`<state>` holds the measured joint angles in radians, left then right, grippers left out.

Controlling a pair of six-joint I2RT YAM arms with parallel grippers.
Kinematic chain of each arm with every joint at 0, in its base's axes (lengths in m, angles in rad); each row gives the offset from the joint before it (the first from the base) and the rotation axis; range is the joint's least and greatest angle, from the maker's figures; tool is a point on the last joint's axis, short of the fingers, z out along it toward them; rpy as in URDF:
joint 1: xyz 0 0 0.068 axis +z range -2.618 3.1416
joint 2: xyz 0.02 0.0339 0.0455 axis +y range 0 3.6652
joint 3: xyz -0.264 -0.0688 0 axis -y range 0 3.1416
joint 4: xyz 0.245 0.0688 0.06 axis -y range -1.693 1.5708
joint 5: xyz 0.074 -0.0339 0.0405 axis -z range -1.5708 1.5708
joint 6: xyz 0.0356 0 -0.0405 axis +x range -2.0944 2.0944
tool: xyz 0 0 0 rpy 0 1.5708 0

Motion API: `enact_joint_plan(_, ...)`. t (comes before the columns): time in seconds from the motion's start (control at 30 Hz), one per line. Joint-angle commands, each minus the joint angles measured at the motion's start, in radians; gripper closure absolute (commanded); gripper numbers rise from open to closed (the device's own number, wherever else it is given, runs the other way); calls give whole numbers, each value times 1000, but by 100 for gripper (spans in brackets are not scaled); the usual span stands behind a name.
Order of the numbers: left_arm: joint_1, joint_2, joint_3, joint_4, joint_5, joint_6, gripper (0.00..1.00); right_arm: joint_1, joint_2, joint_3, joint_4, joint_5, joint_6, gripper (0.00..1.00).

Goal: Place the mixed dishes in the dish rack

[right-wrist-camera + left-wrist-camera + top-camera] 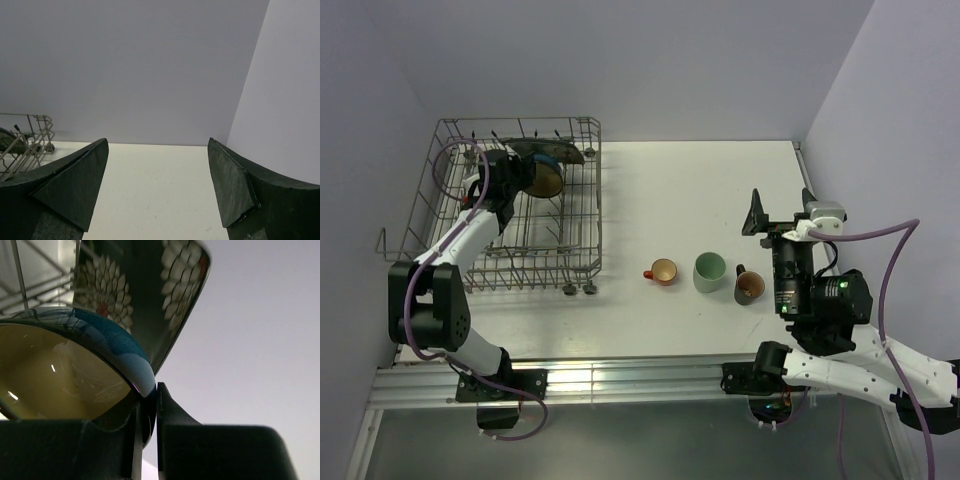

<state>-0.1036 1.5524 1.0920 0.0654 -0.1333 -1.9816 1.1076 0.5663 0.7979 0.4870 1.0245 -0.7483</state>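
Next, my left gripper lets go of the blue bowl between the rack wires (pixel 549 205) in front of the dark square plate.
The dish rack (pixel 575 215) stands at the table's left. My left gripper (pixel 517 176) is inside it, shut on the rim of the blue bowl (pixel 546 179), which is tipped on edge with its tan inside showing. Just behind the bowl, the dark square plate (pixel 548 152) leans at the rack's back. In the left wrist view the bowl (pixel 115 347) is pinched at my left gripper (pixel 152 410), with the floral plate (pixel 150 290) right behind it. The orange-red cup (pixel 661 271), green mug (pixel 709 271) and brown cup (pixel 749 286) sit in a row on the table. My right gripper (pixel 782 211) hovers open and empty beyond the brown cup.
Purple walls close in the table at the back and on both sides. In the right wrist view my right gripper (pixel 157 141) faces bare table and the back wall, with the rack's corner (pixel 31 137) at far left. Rack wires (pixel 20 275) run close by the bowl.
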Motion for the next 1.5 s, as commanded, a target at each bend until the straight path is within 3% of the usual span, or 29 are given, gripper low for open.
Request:
enact_joint_plan(0.0,18,-63,-18,13,-28,-43,100,-11,17,43,36,-26,-8,13)
enact_joint_plan(0.6,28,-18,-40,5,11,-48,100,-20,47,63,33,-27,-5,13)
enact_joint_plan(0.93,-2,5,28,-50,-28,75,93,-43,58,60,33,-44,9,13)
enact_joint_plan(1.07,-33,3,45,-61,-64,141,96,-55,60,60,32,-52,15,13)
enact_joint_plan(1.13,-57,-5,17,-27,-89,158,100,-60,60,57,32,-61,21,13)
enact_joint_plan(1.47,-77,-60,-160,94,-130,150,100,-77,52,60,-7,-64,40,13)
